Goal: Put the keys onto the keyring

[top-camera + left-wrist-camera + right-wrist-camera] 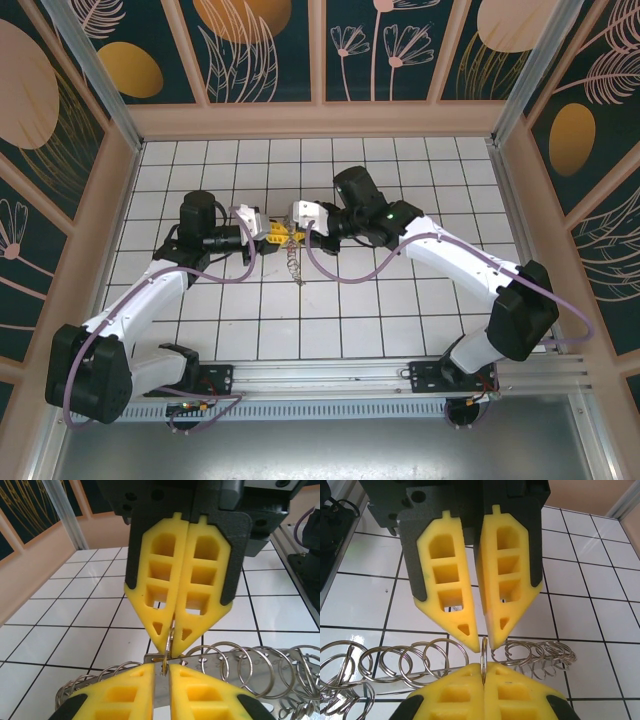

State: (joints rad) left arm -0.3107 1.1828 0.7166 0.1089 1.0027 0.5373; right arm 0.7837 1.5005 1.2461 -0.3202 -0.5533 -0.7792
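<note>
The brass key hangs free while my right gripper pinches the ring, so I will hold the ring with my left gripper and take the key [165, 664] with my right one.
Both grippers meet tip to tip over the middle of the white tiled floor. My right gripper [483, 666] [292, 231] is shut on the thin silvery ring of the keyring [483, 652], seen edge on. A metal strip strung with several split rings [240, 662] hangs from it, dangling below the tips in the top view [293, 262]. My left gripper [161, 666] [273, 233] faces it, fingers a narrow gap apart around the ring's edge. The ring's edge shows in that gap, touching neither pad that I can see.
The tiled floor [400, 300] is boxed in by tan walls [320, 120] at the back and both sides. An aluminium rail [330, 375] with both arm bases runs along the near edge. Purple cables loop beside each wrist.
</note>
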